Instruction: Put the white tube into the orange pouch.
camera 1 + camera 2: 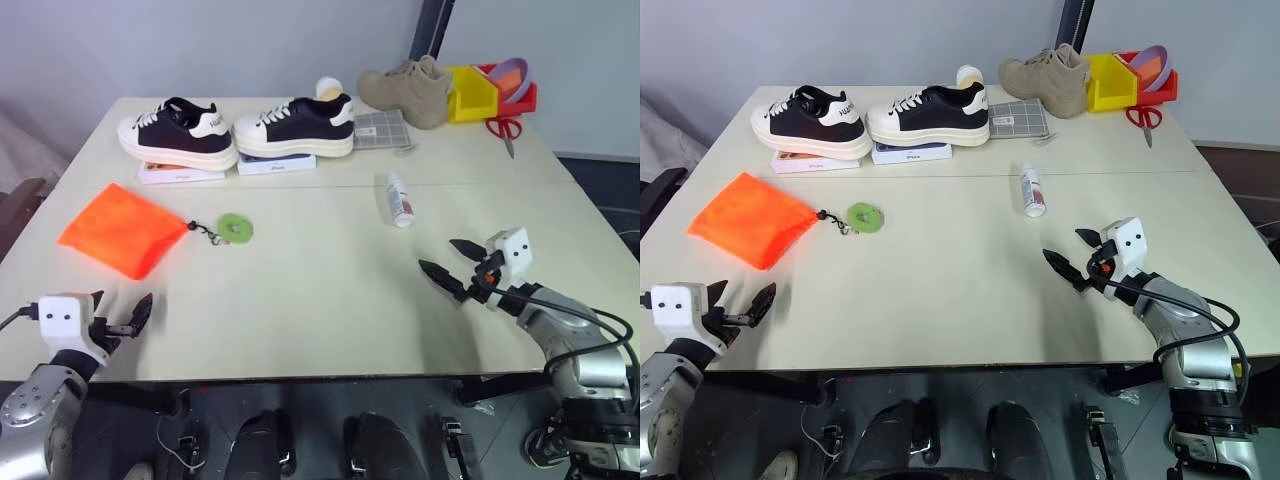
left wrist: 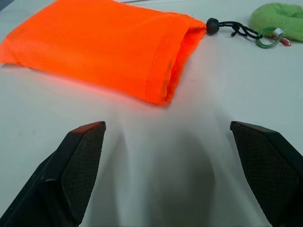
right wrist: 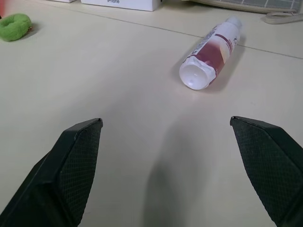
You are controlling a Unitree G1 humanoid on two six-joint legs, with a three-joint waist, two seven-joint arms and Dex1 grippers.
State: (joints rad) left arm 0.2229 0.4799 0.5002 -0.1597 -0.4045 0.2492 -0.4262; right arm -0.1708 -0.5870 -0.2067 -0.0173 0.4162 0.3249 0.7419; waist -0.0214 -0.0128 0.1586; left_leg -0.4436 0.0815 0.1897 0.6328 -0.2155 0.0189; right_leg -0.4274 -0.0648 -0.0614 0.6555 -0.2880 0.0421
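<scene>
Next, my left gripper goes to the end facing the green disc tag. It will close there on the rim of the orange pouch's opening (image 1: pixel 165 251) (image 2: pixel 183 56).
The white tube (image 1: pixel 399 199) with reddish print (image 3: pixel 211 45) lies on its side in the middle of the table, also seen ahead of my right fingers. The orange pouch (image 1: pixel 122 229) lies flat at the left, its black cord leading to a green disc tag (image 1: pixel 236 227); its mouth faces the tag (image 2: pixel 177 56). My left gripper (image 1: pixel 124 318) hovers open near the front left edge, just short of the pouch, holding nothing. Near the front right, my right gripper (image 1: pixel 452 262) is open and empty, pointing toward the tube from some distance.
Two black-and-white sneakers (image 1: pixel 180 132) (image 1: pixel 296 124) rest on white boxes at the back. A tan boot (image 1: pixel 408 90), yellow and red bins (image 1: pixel 472 92), scissors (image 1: pixel 505 130) and a grey mat (image 1: pixel 380 130) sit at the back right.
</scene>
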